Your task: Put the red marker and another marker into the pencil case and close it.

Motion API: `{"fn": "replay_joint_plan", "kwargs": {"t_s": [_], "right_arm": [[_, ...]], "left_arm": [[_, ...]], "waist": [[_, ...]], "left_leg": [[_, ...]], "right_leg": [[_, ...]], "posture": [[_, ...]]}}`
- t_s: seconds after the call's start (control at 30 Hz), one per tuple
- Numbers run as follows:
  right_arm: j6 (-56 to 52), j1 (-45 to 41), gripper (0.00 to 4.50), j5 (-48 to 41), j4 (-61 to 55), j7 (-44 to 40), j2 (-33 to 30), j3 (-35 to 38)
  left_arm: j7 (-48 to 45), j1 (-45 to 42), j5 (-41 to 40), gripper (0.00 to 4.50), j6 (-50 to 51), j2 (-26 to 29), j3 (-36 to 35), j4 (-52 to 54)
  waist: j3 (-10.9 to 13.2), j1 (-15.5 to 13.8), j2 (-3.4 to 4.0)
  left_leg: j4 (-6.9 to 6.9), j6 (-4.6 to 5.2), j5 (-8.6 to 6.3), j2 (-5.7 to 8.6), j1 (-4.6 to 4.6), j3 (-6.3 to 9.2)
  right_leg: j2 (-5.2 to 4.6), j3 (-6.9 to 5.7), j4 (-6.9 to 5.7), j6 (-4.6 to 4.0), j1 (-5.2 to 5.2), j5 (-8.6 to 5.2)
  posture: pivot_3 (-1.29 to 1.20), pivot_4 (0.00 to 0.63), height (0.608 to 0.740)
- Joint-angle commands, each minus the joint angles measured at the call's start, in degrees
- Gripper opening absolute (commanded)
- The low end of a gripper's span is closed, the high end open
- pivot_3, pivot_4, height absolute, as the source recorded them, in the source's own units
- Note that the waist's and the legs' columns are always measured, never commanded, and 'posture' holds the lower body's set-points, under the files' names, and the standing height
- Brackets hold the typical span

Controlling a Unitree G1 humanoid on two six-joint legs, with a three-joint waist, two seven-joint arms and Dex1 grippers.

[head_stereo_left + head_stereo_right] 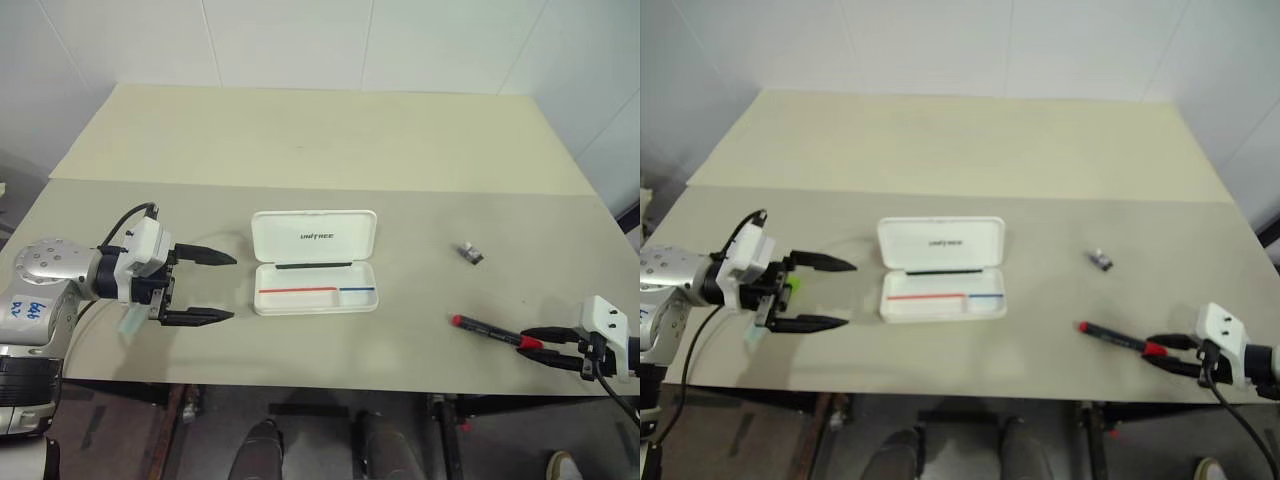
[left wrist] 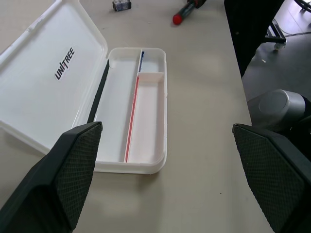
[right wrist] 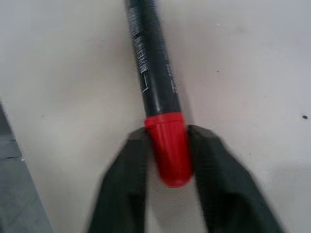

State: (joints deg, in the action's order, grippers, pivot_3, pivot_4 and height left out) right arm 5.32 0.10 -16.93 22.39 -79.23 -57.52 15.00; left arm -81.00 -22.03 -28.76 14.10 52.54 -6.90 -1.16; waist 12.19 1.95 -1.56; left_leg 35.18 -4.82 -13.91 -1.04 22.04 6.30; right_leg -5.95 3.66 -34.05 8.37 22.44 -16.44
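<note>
Next, my right gripper lets go of the red marker in the pencil case's back slot (image 1: pixel 308 271), between the red line and the lid.
The white pencil case (image 1: pixel 313 290) lies open at the table's middle, its lid (image 1: pixel 313 236) folded back with UNITREE lettering and a red-and-blue line inside the tray. The red marker (image 1: pixel 490 331) lies near the front right of the table. My right gripper (image 1: pixel 527 344) is shut on its red cap (image 3: pixel 167 150), one finger on each side. My left gripper (image 1: pixel 233 288) is open, left of the case and pointing at it, with nothing between its fingers (image 2: pixel 73 165). The other marker, a pale highlighter (image 1: pixel 130 321) with a green cap (image 1: pixel 791 287), lies under the left hand, partly hidden.
A small dark-and-grey object (image 1: pixel 470 254) sits on the table right of the case, beyond the red marker. The table's front edge (image 1: pixel 330 386) runs close under both grippers. A seam (image 1: pixel 320 189) crosses the tabletop behind the case.
</note>
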Motion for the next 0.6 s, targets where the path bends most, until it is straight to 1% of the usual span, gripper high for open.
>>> {"fn": "replay_joint_plan", "kwargs": {"t_s": [0.03,0.13,0.23,0.4,0.47,0.53,0.6], "right_arm": [[-0.7,-0.5,0.54,0.4,-1.1,-0.1,0.3,-1.6],[-1.9,-2.6,0.54,-0.5,-4.7,1.0,1.0,-2.1],[-4.4,-5.3,0.54,-1.9,-11.2,1.4,1.5,-3.4],[-8.9,-10.4,0.54,-3.7,-20.2,2.2,2.6,-6.3],[-11.2,-13.7,0.54,-4.3,-24.0,2.3,3.3,-8.5],[-13.4,-18.7,0.54,-4.5,-28.0,1.9,4.8,-12.3],[-15.0,-23.5,0.54,-4.0,-29.5,1.5,6.7,-16.0]], "left_arm": [[0.0,0.3,0.2,4.5,-1.2,1.1,-2.0,-0.7],[0.1,0.1,0.9,4.5,-2.2,1.5,-2.3,-2.2],[0.9,-1.1,1.7,4.5,-3.4,1.9,-3.2,-4.7],[1.0,-0.7,1.9,4.5,-3.8,1.5,-3.4,-4.6],[1.5,-0.3,1.8,4.5,-3.8,1.3,-3.5,-4.0],[2.0,0.7,1.5,4.5,-3.7,1.1,-4.0,-3.3],[2.3,1.5,1.3,4.5,-3.7,1.0,-4.3,-2.9]], "waist": [[0.0,0.1,-0.01],[0.0,0.7,-0.01],[0.0,1.3,0.07],[0.1,1.0,0.17],[0.1,0.9,0.17],[0.1,0.9,0.17],[0.1,0.9,0.17]], "left_leg": [[0.0,0.0,0.01,0.0,-0.01,0.0],[0.0,0.0,0.03,0.0,-0.07,0.0],[0.0,0.0,0.06,-0.01,-0.09,0.0],[-0.02,-0.02,0.08,0.0,-0.09,-0.02],[-0.03,-0.04,0.07,0.0,-0.07,-0.02],[-0.04,-0.05,0.06,0.0,-0.04,-0.01],[-0.05,-0.06,0.05,0.0,0.02,-0.02]], "right_leg": [[0.0,0.0,-0.01,-0.01,0.0,0.01],[0.01,0.02,-0.1,-0.03,0.0,0.01],[0.01,0.03,-0.19,-0.05,0.02,0.02],[0.01,0.09,-0.31,0.11,0.1,0.07],[0.01,0.09,-0.32,0.21,0.11,0.08],[0.01,0.09,-0.32,0.39,0.15,0.17],[0.01,0.09,-0.32,0.48,0.21,0.22]], "posture": [[0.0,0.15,0.74],[0.0,0.15,0.74],[0.0,0.15,0.74],[0.0,0.15,0.74],[0.0,0.15,0.74],[0.0,0.15,0.74],[0.0,0.15,0.74]]}}
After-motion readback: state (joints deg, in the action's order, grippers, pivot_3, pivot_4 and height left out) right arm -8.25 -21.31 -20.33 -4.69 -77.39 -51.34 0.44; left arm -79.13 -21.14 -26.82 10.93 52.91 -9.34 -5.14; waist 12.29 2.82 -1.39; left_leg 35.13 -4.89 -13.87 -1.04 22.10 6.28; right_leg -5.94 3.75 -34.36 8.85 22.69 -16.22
